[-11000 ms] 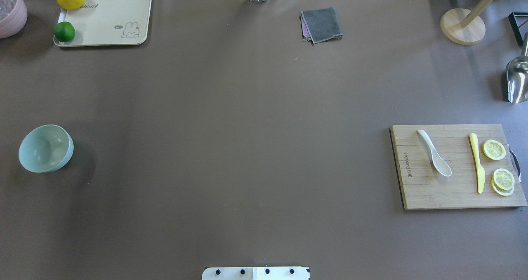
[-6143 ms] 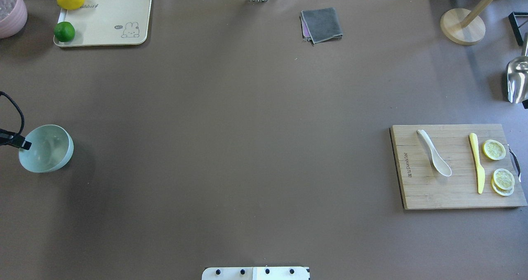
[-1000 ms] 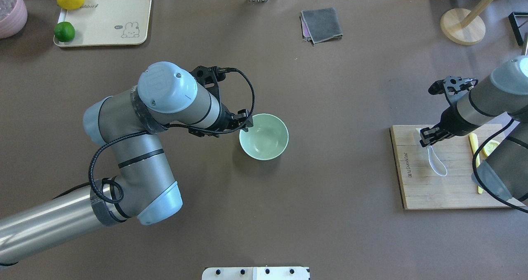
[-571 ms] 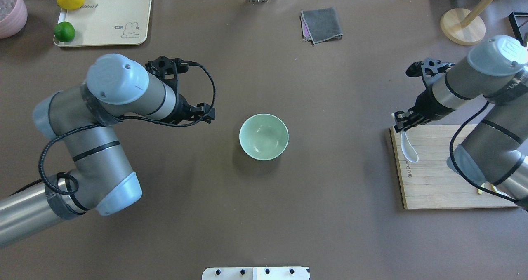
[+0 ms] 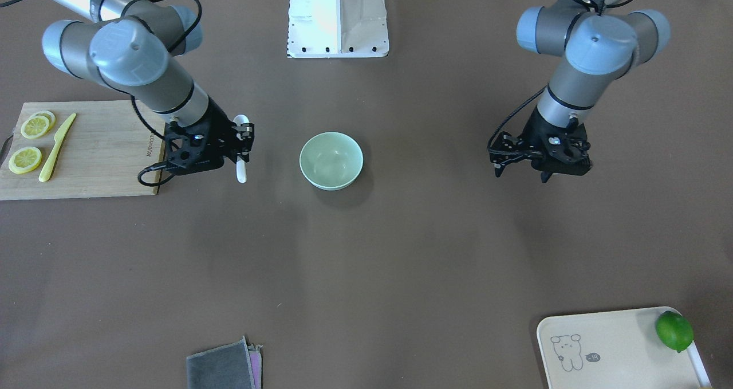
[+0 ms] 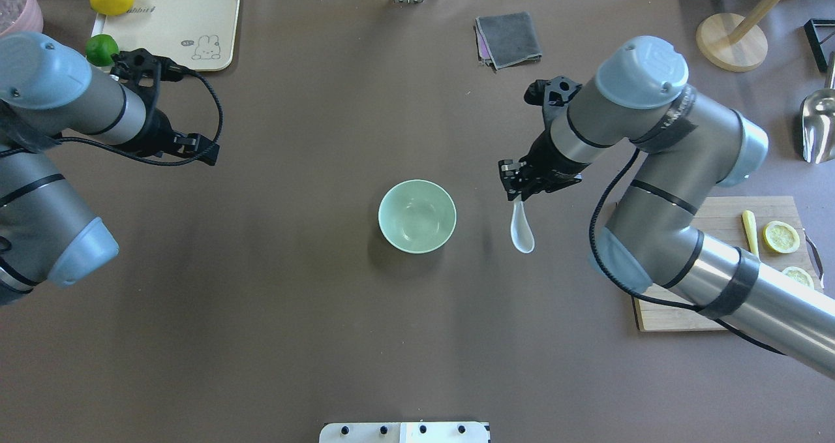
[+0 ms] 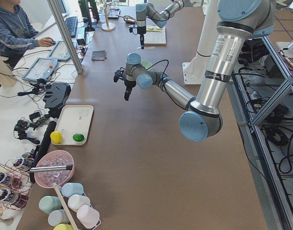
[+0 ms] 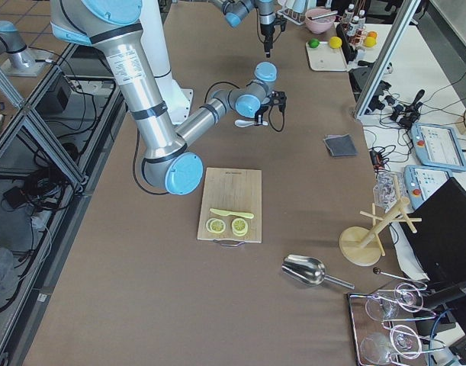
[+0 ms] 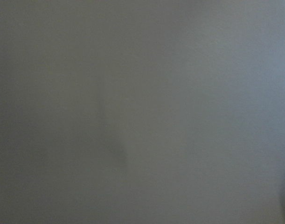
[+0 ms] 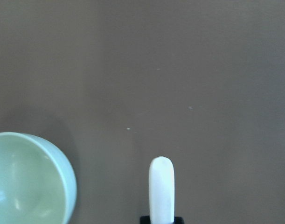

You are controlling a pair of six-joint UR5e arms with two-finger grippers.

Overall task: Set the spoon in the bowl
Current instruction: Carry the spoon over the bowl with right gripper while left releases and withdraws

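Next, my right gripper lets go of the white spoon against the far inner rim of the pale mint-green bowl (image 5: 332, 180) (image 10: 14, 151).
The pale mint-green bowl (image 6: 417, 216) stands upright and empty at mid-table; it also shows in the front view (image 5: 331, 160) and at the lower left of the right wrist view (image 10: 25, 179). My right gripper (image 6: 519, 187) is shut on the handle of the white spoon (image 6: 522, 233) and holds it above the table just right of the bowl, apart from it. The spoon also shows in the front view (image 5: 241, 171) and the right wrist view (image 10: 161, 189). My left gripper (image 6: 199, 151) is open and empty, far left of the bowl.
The wooden cutting board (image 6: 672, 312) at the right carries a yellow knife (image 6: 750, 231) and lemon slices (image 6: 781, 236). A tray (image 6: 176, 35) with a lime and a lemon sits back left. A grey cloth (image 6: 509, 38), a wooden stand (image 6: 730, 42) and a metal scoop (image 6: 819, 126) lie at the back.
My right gripper has carried the spoon left from the cutting board to beside the bowl. My left arm has drawn back to the left, away from the bowl.
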